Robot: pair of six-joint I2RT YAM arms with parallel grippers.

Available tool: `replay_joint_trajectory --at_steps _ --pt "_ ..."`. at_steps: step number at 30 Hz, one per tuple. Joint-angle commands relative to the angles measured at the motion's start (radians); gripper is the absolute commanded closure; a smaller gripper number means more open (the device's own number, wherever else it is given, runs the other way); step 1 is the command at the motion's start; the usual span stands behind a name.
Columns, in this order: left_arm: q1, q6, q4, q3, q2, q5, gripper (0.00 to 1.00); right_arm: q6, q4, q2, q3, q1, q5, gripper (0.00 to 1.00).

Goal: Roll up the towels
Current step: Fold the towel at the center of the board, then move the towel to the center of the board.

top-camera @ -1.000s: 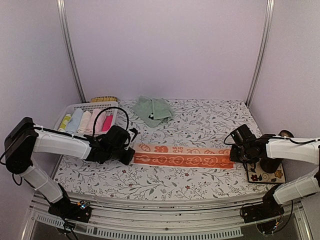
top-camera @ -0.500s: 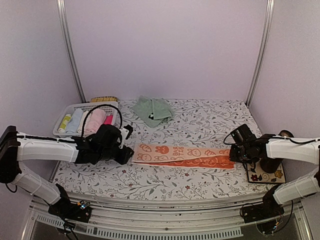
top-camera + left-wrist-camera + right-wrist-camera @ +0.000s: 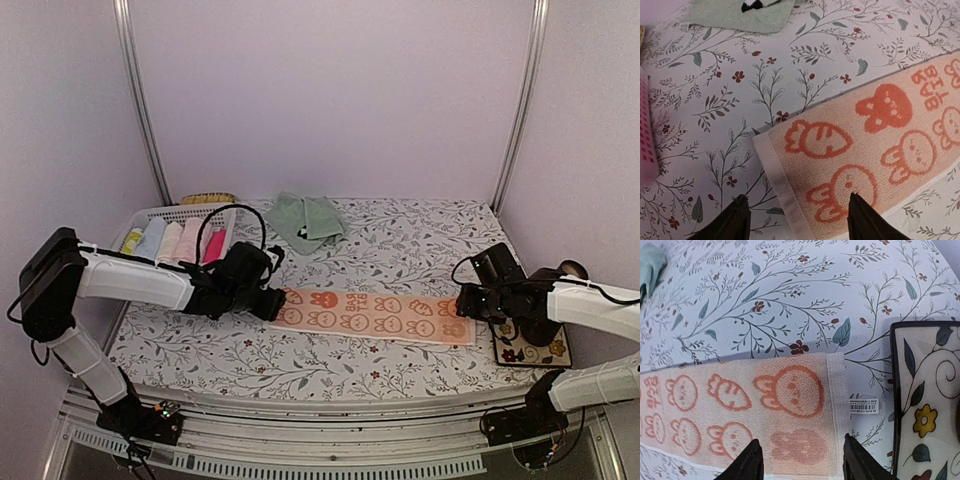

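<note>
The orange-salmon towel is slanted, with its tagged end closer to the table's front edge, so next my right gripper grabs that end's far corner (image 3: 835, 360) and moves it outward, away from the front edge, before rolling.
An orange-salmon towel (image 3: 370, 315) printed with rabbits and carrots lies flat as a long strip across the table's middle. In the left wrist view its left end (image 3: 865, 140) lies under my left gripper (image 3: 797, 197), which is open and holds nothing. The towel's right end (image 3: 740, 410) lies below my open right gripper (image 3: 802, 440), with a small barcode tag (image 3: 863, 405) at the hem. From above, the left gripper (image 3: 268, 300) and right gripper (image 3: 468, 303) hover at the two ends. A pale mint green towel (image 3: 308, 220) lies crumpled at the back.
A white lattice basket (image 3: 150, 215) with several rolled cloths stands at the back left, with a brush (image 3: 208, 198) behind it. A flowered square tile (image 3: 530, 350) lies at the right edge, close to the right gripper. The tablecloth has a leaf print.
Both grippers were shut on the towel's ends and have opened and let go. The towel, a narrower folded strip before, now lies spread wider and flat.
</note>
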Motion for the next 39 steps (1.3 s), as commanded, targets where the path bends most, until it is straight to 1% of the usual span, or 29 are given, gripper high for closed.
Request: replay_joint_trajectory --at_steps 1,3,4,7,10,14,18,23,32,39 --pt "-0.013 0.008 0.024 0.072 0.033 -0.029 0.32 -0.002 -0.007 -0.079 0.024 0.006 -0.017 0.36" --pt "-0.014 0.018 0.024 0.102 0.049 -0.040 0.29 -0.001 0.022 -0.084 0.020 0.005 -0.026 0.35" --pt "-0.013 0.022 0.026 0.110 0.058 -0.047 0.29 0.001 0.029 -0.072 0.021 0.005 -0.018 0.32" --pt "-0.014 0.037 0.042 0.121 0.086 -0.067 0.29 0.021 0.030 -0.021 0.026 -0.009 0.008 0.32" --pt "-0.012 0.045 0.053 0.115 0.117 -0.067 0.28 0.032 0.052 0.013 0.009 -0.057 -0.006 0.32" --pt "-0.009 0.054 0.078 0.099 0.137 -0.069 0.28 0.028 0.103 0.004 -0.038 -0.141 -0.028 0.32" --pt "-0.003 0.067 0.086 0.110 0.169 -0.091 0.28 0.004 0.153 0.028 -0.043 -0.179 -0.068 0.34" --pt "0.013 0.054 0.099 0.109 0.185 -0.114 0.29 -0.020 0.195 0.118 -0.030 -0.198 -0.132 0.38" --pt "0.030 0.045 0.113 0.109 0.235 -0.123 0.30 -0.047 0.233 0.157 -0.033 -0.217 -0.161 0.50" --pt "0.046 0.028 0.120 0.093 0.241 -0.145 0.32 -0.065 0.251 0.160 -0.059 -0.247 -0.184 0.51"
